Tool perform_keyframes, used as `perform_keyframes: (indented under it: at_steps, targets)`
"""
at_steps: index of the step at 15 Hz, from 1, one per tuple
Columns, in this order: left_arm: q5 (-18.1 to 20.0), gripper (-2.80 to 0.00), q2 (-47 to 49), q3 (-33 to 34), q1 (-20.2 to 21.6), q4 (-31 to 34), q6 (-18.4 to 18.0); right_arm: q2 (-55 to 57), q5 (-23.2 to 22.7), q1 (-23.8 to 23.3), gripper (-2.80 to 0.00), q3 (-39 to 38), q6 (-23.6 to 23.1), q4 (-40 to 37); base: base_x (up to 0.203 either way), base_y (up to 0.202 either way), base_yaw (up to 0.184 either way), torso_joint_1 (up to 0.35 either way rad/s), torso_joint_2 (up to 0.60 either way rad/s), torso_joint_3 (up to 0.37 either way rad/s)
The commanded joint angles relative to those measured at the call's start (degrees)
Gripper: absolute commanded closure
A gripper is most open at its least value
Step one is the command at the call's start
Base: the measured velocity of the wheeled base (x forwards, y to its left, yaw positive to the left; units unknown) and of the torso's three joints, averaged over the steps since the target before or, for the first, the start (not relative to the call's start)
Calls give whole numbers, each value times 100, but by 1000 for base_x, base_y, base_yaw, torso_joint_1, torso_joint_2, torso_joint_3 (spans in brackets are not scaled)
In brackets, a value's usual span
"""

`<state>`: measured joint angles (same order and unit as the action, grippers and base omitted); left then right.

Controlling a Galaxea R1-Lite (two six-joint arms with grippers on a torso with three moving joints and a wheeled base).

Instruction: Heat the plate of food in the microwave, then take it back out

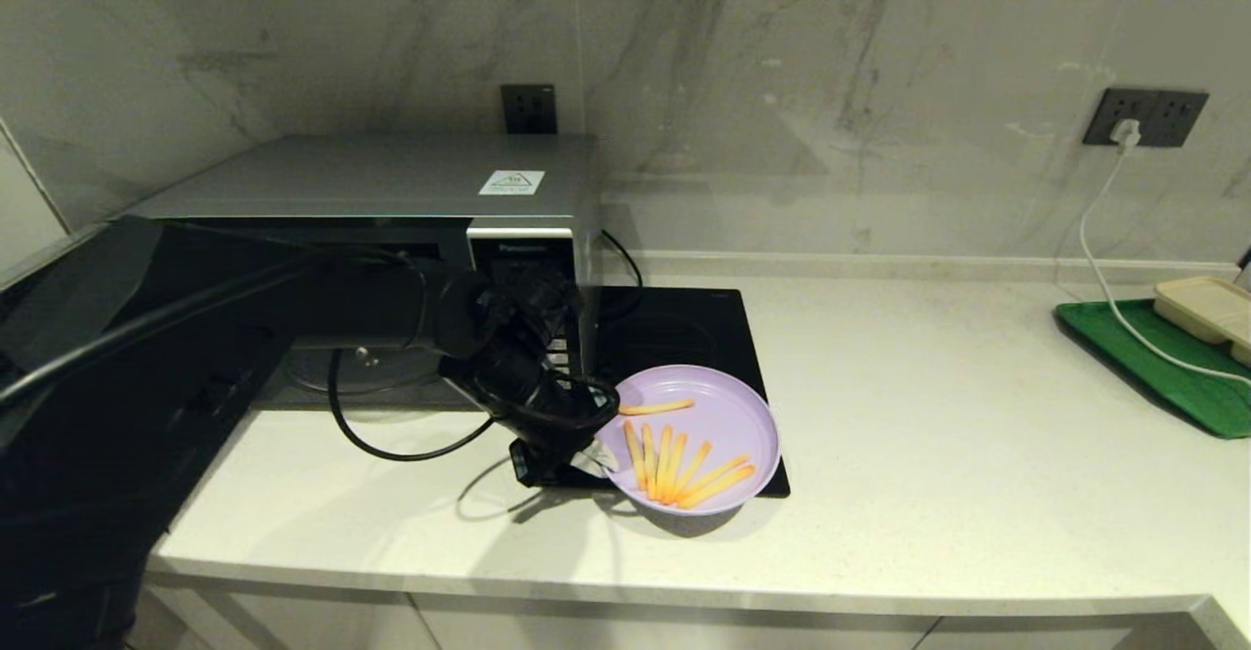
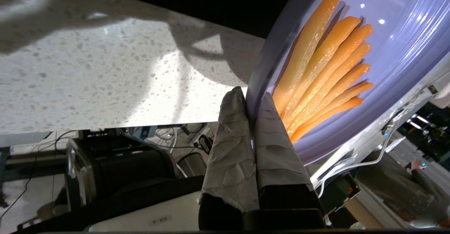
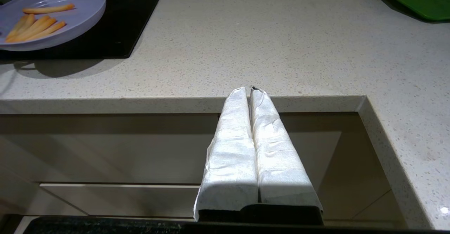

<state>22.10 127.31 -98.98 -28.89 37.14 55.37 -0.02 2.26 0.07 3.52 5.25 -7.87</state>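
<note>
I should set the lilac plate of food across the black hob's front edge and the counter [image 1: 687, 472] with my left gripper. The plate now hangs over the hob's edge.
The lilac plate of food [image 1: 728, 413] with its orange-yellow fries [image 1: 684, 469] hangs over the front edge of the black hob, casting a shadow on the counter below. My left gripper [image 1: 598, 459] is shut on the plate's left rim; in the left wrist view its taped fingers [image 2: 277, 139] pinch the rim of the plate [image 2: 397, 33] beside the fries [image 2: 323, 75]. The silver microwave [image 1: 391, 176] stands behind at the left with its door swung open and its dark cavity showing. My right gripper [image 3: 250, 89] is shut on nothing, parked in front of the counter, short of its front edge; the plate [image 3: 84, 1] lies far from it.
The black induction hob [image 1: 684, 327] sits right of the microwave. A green tray [image 1: 1163, 367] with a beige tray [image 1: 1207, 308] is at the far right, with a white cable [image 1: 1104, 269] running to a wall socket. The open microwave door [image 1: 117, 337] fills the left side.
</note>
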Motion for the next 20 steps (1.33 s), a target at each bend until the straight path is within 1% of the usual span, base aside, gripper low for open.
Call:
perform_keyframes:
  at_steps: [1, 2, 3, 6, 11, 17, 19, 20]
  targets:
    - [6, 0, 251, -379, -40, 238, 12, -6, 3, 1, 0, -1, 2, -4, 0, 0, 0, 0, 0, 0]
    - [7, 0, 291, -494, -59, 398, -34, -6, 3, 1, 0, -1, 2, -4, 0, 0, 0, 0, 0, 0]
    - [8, 0, 286, -500, -75, 425, -79, 1, 3, 1, 0, -1, 2, -4, 0, 0, 0, 0, 0, 0]
    - [14, 0, 250, -480, -73, 536, -47, 2, 3, 1, 0, -1, 2, -4, 0, 0, 0, 0, 0, 0]
    - [5, 0, 277, -474, -73, 548, 35, -4, 3, 1, 0, -1, 2, -4, 0, 0, 0, 0, 0, 0]
    - [0, 0, 303, -459, -79, 553, 53, 2, 3, 1, 0, -1, 2, -4, 0, 0, 0, 0, 0, 0]
    - [-61, 0, 362, -456, -106, 562, 44, 2, 3, 1, 0, -1, 2, -4, 0, 0, 0, 0, 0, 0]
    - [-189, 0, 383, -456, -167, 571, 32, -6, 3, 1, 0, -1, 2, -4, 0, 0, 0, 0, 0, 0]
